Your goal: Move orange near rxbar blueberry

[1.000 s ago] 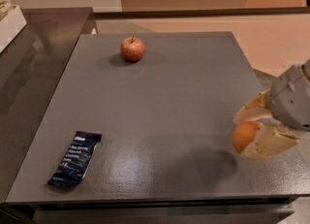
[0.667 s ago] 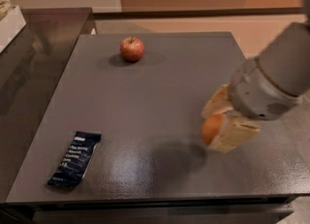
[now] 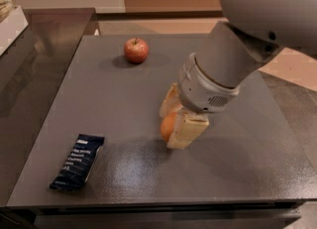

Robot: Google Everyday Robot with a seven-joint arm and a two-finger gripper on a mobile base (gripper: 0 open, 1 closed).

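Note:
Next, my gripper releases the orange, now just above the table's middle, on the grey table (image 3: 117,123), just past the far end of the rxbar blueberry.
My gripper (image 3: 174,119) is over the middle of the grey table, shut on the orange (image 3: 167,126), which shows between its pale fingers (image 3: 187,130) just above the surface. The rxbar blueberry (image 3: 78,161), a dark navy wrapper with pale text, lies flat near the table's front left corner, well to the left of the orange. The arm hides most of the orange's right side.
A red-yellow apple (image 3: 135,50) stands at the back of the grey table (image 3: 124,99). A dark glossy counter (image 3: 34,59) adjoins the table on the left. The large grey arm (image 3: 247,34) reaches in from the upper right.
My gripper has carried the orange leftward from the table's right edge to about its middle, closer to the rxbar. The apple and the bar have not moved.

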